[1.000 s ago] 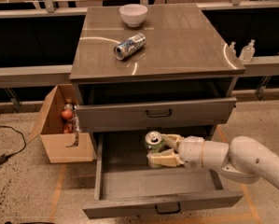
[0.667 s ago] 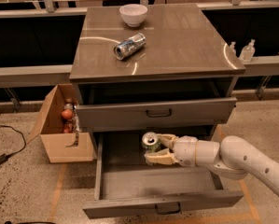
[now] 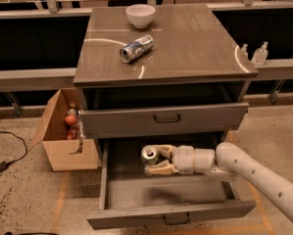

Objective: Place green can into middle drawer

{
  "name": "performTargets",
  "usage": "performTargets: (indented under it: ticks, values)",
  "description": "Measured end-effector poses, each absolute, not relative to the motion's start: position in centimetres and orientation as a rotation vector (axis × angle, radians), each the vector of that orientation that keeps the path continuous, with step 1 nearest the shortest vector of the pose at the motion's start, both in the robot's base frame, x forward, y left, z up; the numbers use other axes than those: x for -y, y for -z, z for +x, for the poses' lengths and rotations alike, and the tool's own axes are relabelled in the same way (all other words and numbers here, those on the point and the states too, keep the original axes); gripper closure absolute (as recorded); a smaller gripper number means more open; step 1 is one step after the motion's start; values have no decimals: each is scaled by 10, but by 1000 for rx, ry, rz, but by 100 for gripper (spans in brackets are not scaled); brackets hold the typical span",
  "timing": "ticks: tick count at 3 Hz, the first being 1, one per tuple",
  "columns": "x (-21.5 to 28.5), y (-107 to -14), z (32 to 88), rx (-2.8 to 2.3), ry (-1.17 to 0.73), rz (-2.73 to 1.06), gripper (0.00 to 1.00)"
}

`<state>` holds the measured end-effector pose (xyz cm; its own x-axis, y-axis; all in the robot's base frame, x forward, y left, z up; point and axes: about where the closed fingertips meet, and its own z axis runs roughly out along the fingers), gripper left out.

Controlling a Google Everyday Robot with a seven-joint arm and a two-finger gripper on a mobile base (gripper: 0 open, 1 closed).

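The green can will be released on the middle drawer's bottom, toward the cardboard box side (image 3: 139,184).
The middle drawer (image 3: 136,192) is pulled wide open, with its dark handle at the front. My gripper (image 3: 151,161) reaches in from the right on a white arm, over the back part of the drawer. Its tan fingers (image 3: 160,169) are shut around the green can (image 3: 149,155). The can stands upright between them with its silver top showing, and most of its body is hidden by the fingers. I cannot tell whether the can touches the drawer floor.
The uppermost drawer (image 3: 163,119) stands slightly open above my arm. A silver-blue can (image 3: 136,48) lies on the cabinet top near a white bowl (image 3: 140,14). A cardboard box (image 3: 62,136) stands on the floor at the left. Two small bottles (image 3: 259,53) stand on the right ledge.
My gripper has carried the green can leftward and slightly lower inside the middle drawer. Nothing else has moved.
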<state>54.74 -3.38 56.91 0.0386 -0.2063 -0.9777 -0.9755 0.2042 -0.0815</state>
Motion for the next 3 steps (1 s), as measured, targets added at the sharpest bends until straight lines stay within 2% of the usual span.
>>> performTargets:
  ticks: [3]
  values:
    - [9,-507,549,-1335,-979,-1331,100]
